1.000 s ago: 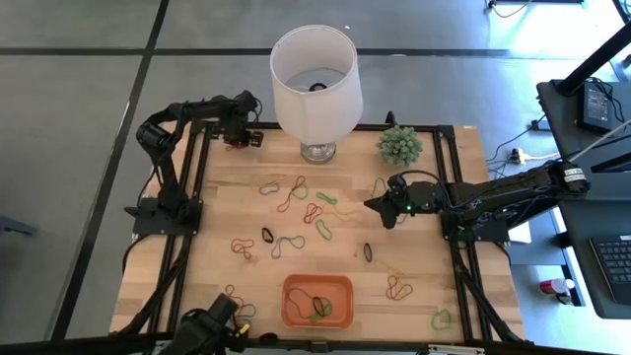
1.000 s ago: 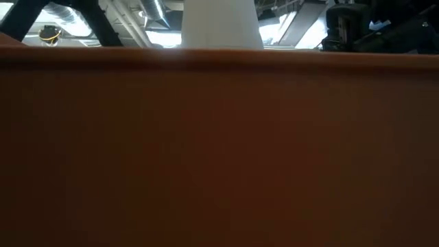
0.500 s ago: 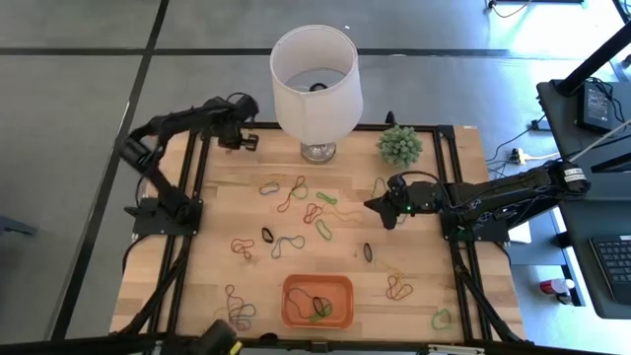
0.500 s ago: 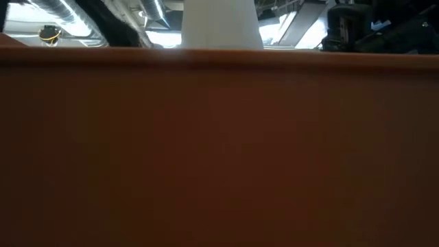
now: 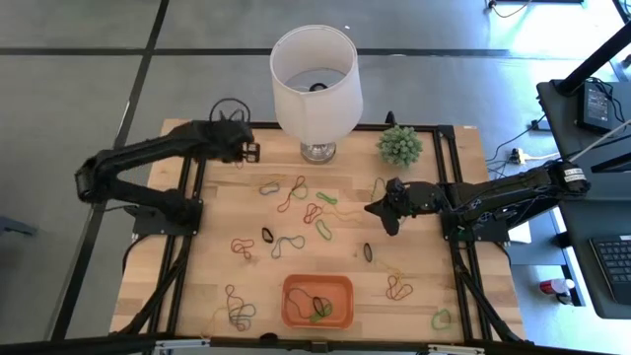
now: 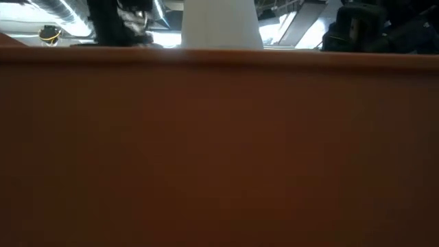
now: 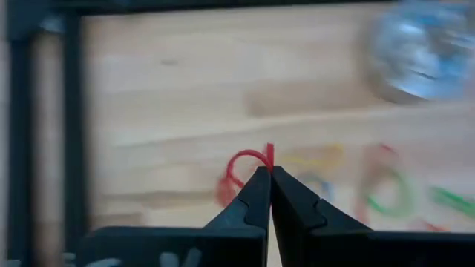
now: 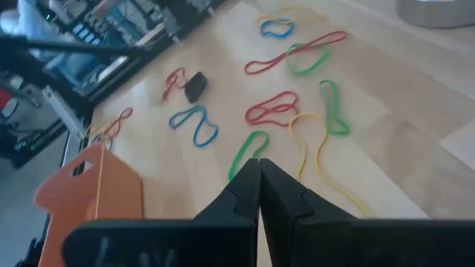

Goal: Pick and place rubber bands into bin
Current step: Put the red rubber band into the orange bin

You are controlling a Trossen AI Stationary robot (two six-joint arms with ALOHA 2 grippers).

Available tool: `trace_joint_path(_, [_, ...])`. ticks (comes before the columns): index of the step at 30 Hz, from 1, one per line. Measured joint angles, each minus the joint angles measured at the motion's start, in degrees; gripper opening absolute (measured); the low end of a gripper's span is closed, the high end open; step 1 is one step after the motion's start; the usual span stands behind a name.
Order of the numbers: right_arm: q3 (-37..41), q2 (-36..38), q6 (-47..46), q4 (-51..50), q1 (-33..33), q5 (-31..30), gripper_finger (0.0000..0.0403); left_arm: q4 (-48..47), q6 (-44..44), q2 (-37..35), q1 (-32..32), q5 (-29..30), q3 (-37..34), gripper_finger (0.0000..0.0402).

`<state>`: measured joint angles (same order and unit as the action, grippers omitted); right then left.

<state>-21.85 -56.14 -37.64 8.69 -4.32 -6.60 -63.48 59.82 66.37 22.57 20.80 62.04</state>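
Note:
Next, my left gripper releases the red rubber band inside the orange bin [image 5: 302, 304], next to the green rubber band. The red band is now beside the lamp's base.
Many coloured rubber bands [image 5: 296, 212] lie scattered flat on the wooden table, and they also show as rubber bands [image 8: 282, 107] in the right wrist view. The orange bin [image 5: 317, 301] sits near the near edge with a few bands in it; its wall [image 6: 219, 151] fills the low view. My left gripper [image 5: 251, 151] is at the far left of the table, beside the lamp's base, shut [image 7: 267, 172] on a red band. My right gripper [image 5: 379, 209] is shut [image 8: 258, 162] over the right half of the table, with its tips just short of a green band [image 8: 249, 148]. My left gripper pinches a red rubber band [image 7: 245, 162] between its two fingertips. A short end of the band [image 7: 269, 150] sticks out past the tips and a small loop curls beside them. The band looks lifted clear of the table.
A lamp with a white shade [image 5: 315, 84] stands at the far edge on a glass base [image 7: 427, 48]. A small green plant [image 5: 399, 145] is to its right. Black frame rails [image 5: 192, 197] run along the table's left and right sides.
My left arm has unfolded, its elbow swinging out past the table's left edge. Its gripper has moved a little toward the near edge, staying beside the lamp's base. My right gripper has stayed in place.

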Motion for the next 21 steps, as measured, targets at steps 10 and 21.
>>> trace_joint_path(10, [0.0,0.0,2.35,-0.14,0.0,3.88,0.0012,27.45,0.82,2.9,-24.86,5.36,0.07,0.0002])
trace_joint_path(21, [0.0,0.0,5.3,-1.42,0.0,9.36,0.0012,46.21,-20.59,20.36,-39.02,-4.46,6.88,0.0002])
